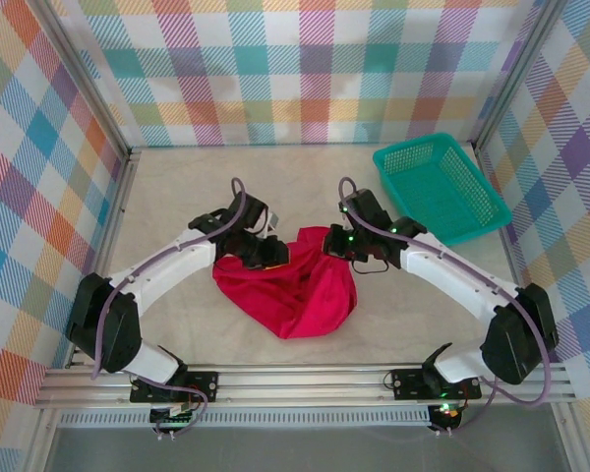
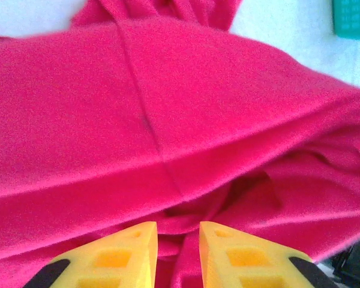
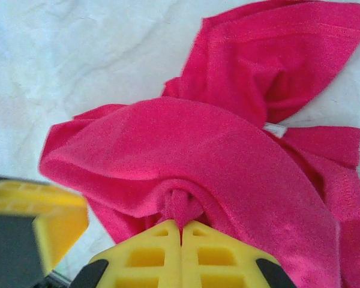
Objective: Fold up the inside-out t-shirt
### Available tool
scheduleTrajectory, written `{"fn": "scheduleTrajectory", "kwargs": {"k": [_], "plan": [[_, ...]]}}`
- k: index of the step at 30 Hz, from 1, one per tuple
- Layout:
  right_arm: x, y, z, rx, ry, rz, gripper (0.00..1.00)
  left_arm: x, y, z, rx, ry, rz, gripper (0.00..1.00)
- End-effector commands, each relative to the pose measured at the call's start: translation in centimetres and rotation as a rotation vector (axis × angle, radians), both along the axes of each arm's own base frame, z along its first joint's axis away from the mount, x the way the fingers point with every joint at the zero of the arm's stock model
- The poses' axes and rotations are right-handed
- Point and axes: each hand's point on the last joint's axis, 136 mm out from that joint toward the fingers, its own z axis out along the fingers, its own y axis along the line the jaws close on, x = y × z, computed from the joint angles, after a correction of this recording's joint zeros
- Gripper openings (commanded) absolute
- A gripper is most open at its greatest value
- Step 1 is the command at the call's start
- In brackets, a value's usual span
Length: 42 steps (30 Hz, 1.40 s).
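Observation:
Next, I release the shirt's edge with my right gripper on the table (image 1: pixel 358 246) between the red heap and the teal mesh basket.
The inside-out t-shirt (image 1: pixel 290 290) is a crumpled red heap on the table between the two arms. Its small white neck label (image 3: pixel 275 129) shows in the right wrist view. My left gripper (image 1: pixel 259 248) is at the heap's upper left edge. In the left wrist view the left gripper (image 2: pixel 178 231) has its yellow fingers apart, with a fold of red cloth (image 2: pixel 168 120) lying in the gap. My right gripper (image 1: pixel 342 246) is at the heap's upper right. The right gripper (image 3: pixel 181 227) is shut on a small pinch of the shirt (image 3: pixel 186 156).
A teal mesh basket (image 1: pixel 441 187) stands at the back right, apart from the shirt; its corner (image 2: pixel 354 18) shows in the left wrist view. Checked walls enclose the table on three sides. A yellow finger of the left gripper (image 3: pixel 42 222) sits close beside the right one.

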Motion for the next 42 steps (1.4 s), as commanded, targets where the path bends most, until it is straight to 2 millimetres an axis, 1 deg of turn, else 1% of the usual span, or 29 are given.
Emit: {"fn": "scheduleTrajectory", "kwargs": {"k": [1, 4, 6, 9, 11, 14, 16, 19, 21, 23, 25, 26, 28, 29, 31, 32, 34, 35, 36, 37, 38, 39, 40, 41, 42], "plan": [[0.4, 0.0, -0.4, 0.03, -0.022, 0.027, 0.0, -0.7, -0.3, 0.7, 0.02, -0.051, 0.004, 0.25], [0.2, -0.7, -1.3, 0.029, -0.005, 0.012, 0.0, -1.8, -0.5, 0.7, 0.072, -0.09, -0.009, 0.26], [0.1, -1.1, -1.6, 0.027, 0.003, 0.005, 0.0, -2.7, -1.0, 0.1, 0.092, -0.097, -0.032, 0.33], [0.2, -1.2, -1.6, 0.03, 0.003, 0.0, 0.0, -3.0, -1.5, -2.3, 0.137, -0.053, -0.047, 0.39], [0.2, -1.2, -1.4, 0.035, -0.003, 0.0, 0.0, -2.9, -1.8, -3.9, 0.162, -0.023, -0.055, 0.44], [0.2, -1.2, -1.3, 0.04, -0.001, 0.002, 0.0, -2.0, -2.1, -5.8, 0.206, -0.01, -0.036, 0.51], [0.1, -1.1, -1.2, 0.045, 0.001, 0.003, 0.0, -1.1, -2.2, -6.8, 0.24, -0.013, -0.014, 0.51], [-0.1, -1.1, -1.3, 0.053, 0.006, 0.005, 0.0, 0.6, -2.7, -7.4, 0.276, -0.019, 0.02, 0.46], [-0.3, -1.2, -1.5, 0.053, 0.011, 0.004, 0.0, 1.6, -2.8, -7.7, 0.314, -0.025, 0.038, 0.39], [-0.5, -1.3, -1.6, 0.048, 0.014, 0.004, 0.0, 2.3, -2.4, -7.8, 0.368, -0.028, 0.055, 0.24], [-0.6, -1.7, -1.8, 0.037, 0.012, 0.0, 0.0, 2.7, -2.0, -7.0, 0.409, -0.033, 0.059, 0.09], [-0.7, -1.9, -1.9, 0.027, 0.01, -0.003, 0.0, 3.0, -2.0, -6.0, 0.419, -0.045, 0.062, 0.02], [-0.5, -2.6, -2.2, 0.002, 0.01, -0.016, 0.0, 3.7, -2.0, -3.0, 0.423, -0.081, 0.06, 0.0], [-0.2, -3.0, -2.4, -0.007, 0.012, -0.029, 0.0, 4.1, -2.4, -0.7, 0.406, -0.104, 0.05, 0.0], [0.7, -4.0, -2.5, -0.018, 0.01, -0.061, 0.0, 4.7, -3.8, 5.1, 0.318, -0.15, 0.006, 0.0], [1.4, -4.6, -2.6, -0.023, 0.008, -0.083, 0.0, 4.9, -4.6, 8.8, 0.245, -0.182, -0.016, 0.0], [3.0, -6.0, -3.3, -0.046, 0.014, -0.131, 0.0, 5.1, -5.2, 15.9, 0.098, -0.24, -0.038, 0.0], [3.9, -6.8, -3.9, -0.062, 0.029, -0.159, 0.0, 5.0, -5.1, 19.5, 0.017, -0.269, -0.041, 0.0], [4.8, -7.5, -4.6, -0.076, 0.048, -0.182, 0.0, 5.0, -4.6, 22.7, -0.059, -0.298, -0.039, 0.0], [5.5, -8.1, -5.3, -0.095, 0.07, -0.201, 0.0, 4.9, -4.2, 25.2, -0.125, -0.315, -0.039, 0.0], [6.2, -8.7, -6.3, -0.118, 0.098, -0.216, 0.0, 4.9, -3.4, 27.5, -0.199, -0.324, -0.028, 0.0], [6.7, -9.0, -7.0, -0.132, 0.123, -0.224, 0.0, 5.1, -2.5, 29.3, -0.268, -0.324, -0.013, 0.0], [6.9, -9.1, -7.7, -0.141, 0.148, -0.227, 0.0, 5.2, -1.7, 30.3, -0.317, -0.318, 0.001, 0.0], [7.2, -9.1, -8.0, -0.143, 0.165, -0.223, 0.0, 5.6, -0.8, 30.8, -0.35, -0.308, 0.019, 0.0], [7.3, -9.0, -8.2, -0.141, 0.173, -0.22, 0.0, 6.0, 0.1, 30.5, -0.366, -0.291, 0.038, 0.0]]}}
